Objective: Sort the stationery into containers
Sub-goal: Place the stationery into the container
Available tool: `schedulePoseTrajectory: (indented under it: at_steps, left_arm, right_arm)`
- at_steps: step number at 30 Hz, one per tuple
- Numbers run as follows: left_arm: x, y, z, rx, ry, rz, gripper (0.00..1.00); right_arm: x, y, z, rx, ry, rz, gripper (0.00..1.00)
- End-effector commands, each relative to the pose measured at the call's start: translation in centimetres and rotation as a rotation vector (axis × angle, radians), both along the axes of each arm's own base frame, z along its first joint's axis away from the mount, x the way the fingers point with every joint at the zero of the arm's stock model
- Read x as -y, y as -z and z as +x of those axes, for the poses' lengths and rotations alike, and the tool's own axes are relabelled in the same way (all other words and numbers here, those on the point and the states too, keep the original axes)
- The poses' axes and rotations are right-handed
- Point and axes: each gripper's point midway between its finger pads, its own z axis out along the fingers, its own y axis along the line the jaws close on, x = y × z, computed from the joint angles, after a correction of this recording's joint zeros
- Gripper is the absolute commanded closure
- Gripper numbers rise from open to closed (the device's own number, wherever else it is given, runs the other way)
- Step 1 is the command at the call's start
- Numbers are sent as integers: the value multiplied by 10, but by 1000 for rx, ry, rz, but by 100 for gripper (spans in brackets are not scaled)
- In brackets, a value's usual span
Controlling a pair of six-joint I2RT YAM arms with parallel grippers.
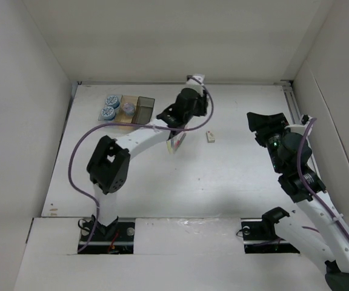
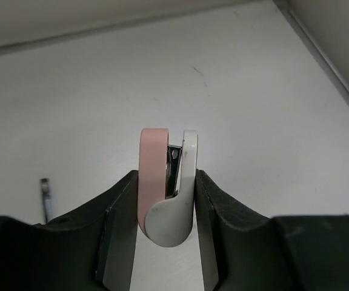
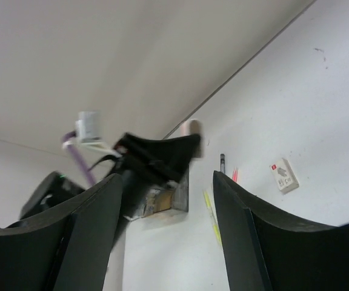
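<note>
I'll release the pink-and-white item from my left gripper in the amber tray (image 1: 128, 120), in front of the small item.
My left gripper (image 2: 167, 193) is shut on a small pink-and-white item (image 2: 168, 176) with a metal part between its two flat halves. In the top view it is held up (image 1: 197, 78) near the back wall, right of the trays. The row of three trays (image 1: 139, 114) stands at the back left. Two blue-and-white tape rolls (image 1: 109, 107) lie in the clear tray, and a small item lies in the amber one. A pale eraser (image 1: 210, 136) and some thin pens (image 1: 176, 143) lie on the table. My right gripper (image 1: 265, 123) is open and empty, right of the eraser.
White walls enclose the table at the back and on both sides. The right wrist view shows the eraser (image 3: 284, 174), a black pen (image 3: 222, 162), a pink pen (image 3: 234, 174), a yellow pen (image 3: 211, 215) and the trays (image 3: 173, 199) under the left gripper. A black pen (image 2: 45, 199) lies left of the left gripper.
</note>
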Motion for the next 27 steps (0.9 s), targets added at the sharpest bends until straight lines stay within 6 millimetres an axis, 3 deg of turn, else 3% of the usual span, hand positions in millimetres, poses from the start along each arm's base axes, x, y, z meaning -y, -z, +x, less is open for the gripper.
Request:
schedulePoseTrajectory:
  at_steps: [1,2,4,5,6,7,8,10,13,17,22,27]
  left_arm:
    - [-71,-24,22,15,-211,-101,85]
    - [-92,-38,23,36,-269,-125,85]
    - [-133,-33,32,14,-375,-153,85]
    - [-150,-17,29,-20,-410,-149,85]
    - [-180,-24,35,-25,-480,-201,85]
    - [-196,-20,36,-38,-515,-214,85]
    - [-214,-1,33,-73,-554,-206,85]
    - [-255,9,37,-89,-652,-219,85]
    - [-302,30,37,-124,-767,-227,85]
    - [-333,50,38,-141,-884,-184,85]
    - [-349,54,50,-139,-945,-148,85]
    - [-364,73,63,-174,-978,-99,85]
  right_arm:
    - [-3,-8,-3,31,-19,3,33]
    - [-5,-8,-4,31,-30,3,33]
    - [-7,-6,-2,23,-39,0,33]
    - [-7,-6,-2,23,-39,0,33]
    - [-7,-6,-2,23,-39,0,33]
    - [-10,-3,-1,14,-48,-4,33]
    - [-10,-3,-1,14,-48,-4,33]
    - [-10,-5,-1,23,-49,-9,33]
    - [-12,-2,1,15,-58,-13,33]
    - [-18,1,2,4,-82,-17,33]
    - [-22,2,3,3,-101,-16,33]
    - [-22,2,3,3,-101,-16,33]
